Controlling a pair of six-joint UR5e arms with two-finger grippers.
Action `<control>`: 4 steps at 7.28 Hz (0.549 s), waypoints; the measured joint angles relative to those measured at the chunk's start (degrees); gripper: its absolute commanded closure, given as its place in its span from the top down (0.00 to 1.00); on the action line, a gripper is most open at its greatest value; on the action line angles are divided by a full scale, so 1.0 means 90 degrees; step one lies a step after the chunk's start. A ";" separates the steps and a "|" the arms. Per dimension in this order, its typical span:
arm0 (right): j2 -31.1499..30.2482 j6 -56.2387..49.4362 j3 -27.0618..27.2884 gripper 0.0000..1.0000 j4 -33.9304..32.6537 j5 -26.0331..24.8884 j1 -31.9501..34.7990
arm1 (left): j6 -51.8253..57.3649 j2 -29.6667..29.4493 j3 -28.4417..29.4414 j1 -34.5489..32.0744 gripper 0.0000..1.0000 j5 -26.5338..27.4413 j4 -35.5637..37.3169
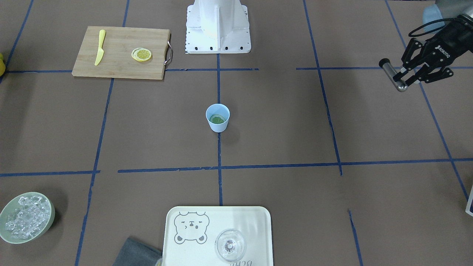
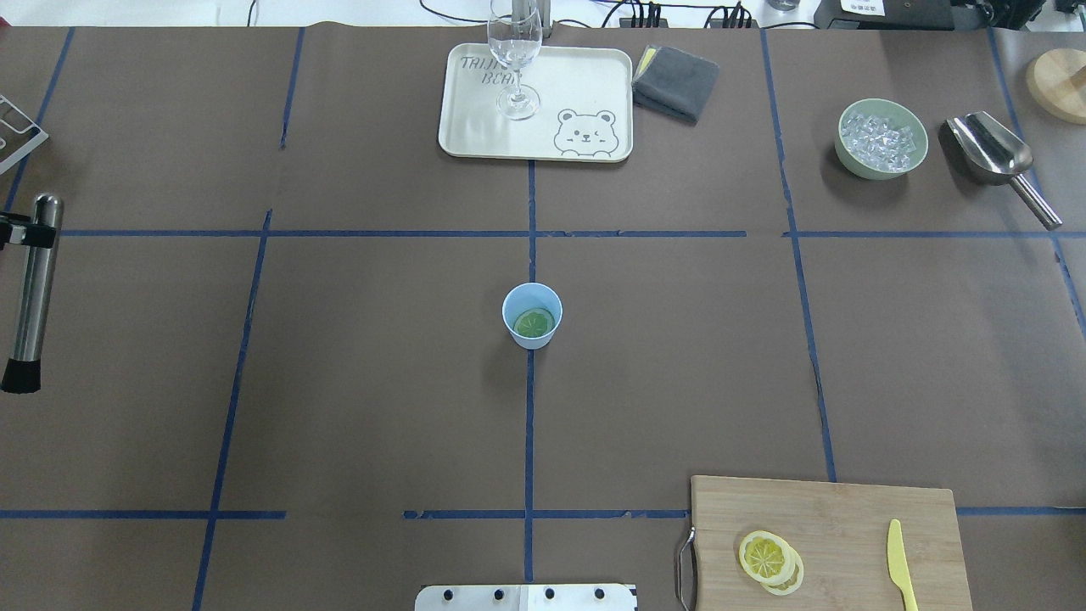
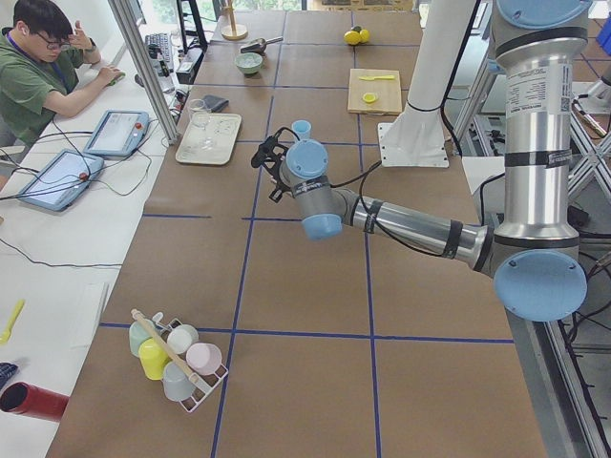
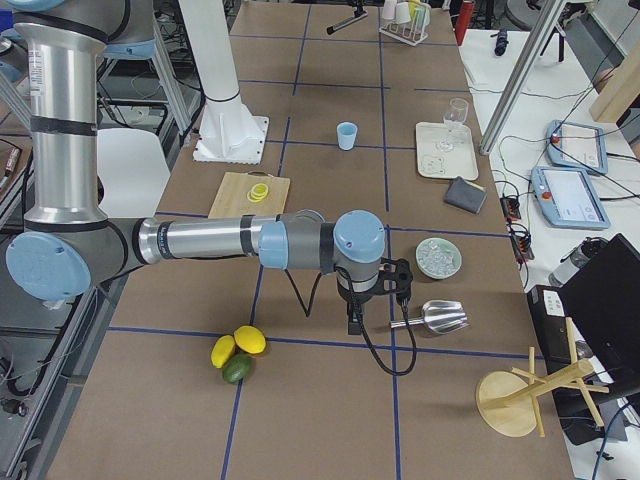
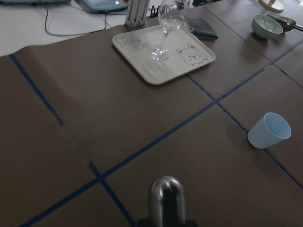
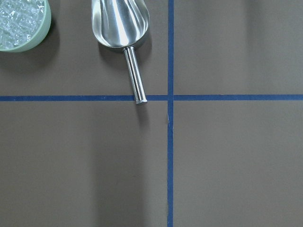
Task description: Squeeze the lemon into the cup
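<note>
I need to release the steel rod, now held in the air above the left part of the table, from my left gripper on the bare table (image 1: 370, 117) between the long blue tape lines.
The light-blue cup (image 1: 218, 126) stands upright at the table's centre on a blue tape line, and it also shows in the overhead view (image 2: 532, 340) and the left wrist view (image 5: 267, 132). A thin lemon slice (image 1: 217, 119) lies flat inside at its bottom (image 2: 534, 322), looking greenish. My left gripper (image 1: 402, 78) hovers far off at the table's left side, shut on a steel rod with a black end (image 2: 32, 288). The rod's rounded end shows in the left wrist view (image 5: 166, 198). My right gripper (image 4: 370, 292) hangs near the ice scoop, wide open.
A cutting board (image 2: 848, 509) holds a stack of lemon slices (image 2: 769, 560) and a yellow knife (image 2: 901, 577). A bear tray (image 2: 475, 127) carries a clear glass (image 2: 514, 51). There are also a grey cloth (image 2: 676, 81), an ice bowl (image 2: 881, 138) and a steel scoop (image 6: 120, 23).
</note>
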 measured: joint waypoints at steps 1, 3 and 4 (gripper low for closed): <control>-0.0030 0.0003 -0.0003 1.00 0.0121 -0.0002 0.0000 | -0.0143 0.0115 0.0037 0.0005 0.00 -0.0042 0.0258; -0.0030 0.0001 -0.0025 1.00 0.0197 -0.0008 0.0000 | -0.0222 0.0175 0.0072 0.0247 0.00 -0.0028 0.1175; -0.0018 0.0002 -0.0044 1.00 0.0204 -0.0009 0.0000 | -0.0226 0.0157 0.0083 0.0528 0.00 0.0005 0.1761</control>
